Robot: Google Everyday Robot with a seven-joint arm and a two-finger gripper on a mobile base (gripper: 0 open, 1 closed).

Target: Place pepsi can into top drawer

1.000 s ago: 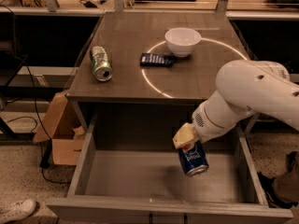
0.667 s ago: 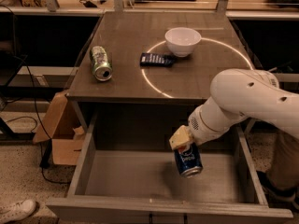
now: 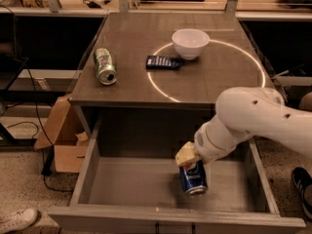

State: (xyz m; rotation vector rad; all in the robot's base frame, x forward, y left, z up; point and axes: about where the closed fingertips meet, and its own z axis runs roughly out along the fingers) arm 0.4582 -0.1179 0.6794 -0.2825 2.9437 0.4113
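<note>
Next, my gripper lets go of the pepsi can on the drawer's bottom close behind the middle of the front panel (image 3: 181, 200).
The pepsi can (image 3: 193, 176) is dark blue with a round logo and a silver end facing me. It hangs tilted inside the open top drawer (image 3: 92, 165), low over the drawer floor right of centre. My gripper (image 3: 189, 158) reaches down from the white arm (image 3: 253, 123) at the right and is shut on the can's upper part. I cannot tell whether the can touches the drawer floor.
On the table top lie a green-and-silver can (image 3: 105, 66) on its side at the left, a dark blue packet (image 3: 164, 62) in the middle and a white bowl (image 3: 190, 43) behind it. A cardboard box (image 3: 63, 140) stands on the floor at the left.
My gripper has moved left and lower into the drawer with the pepsi can in it. The things on the table top have not moved.
</note>
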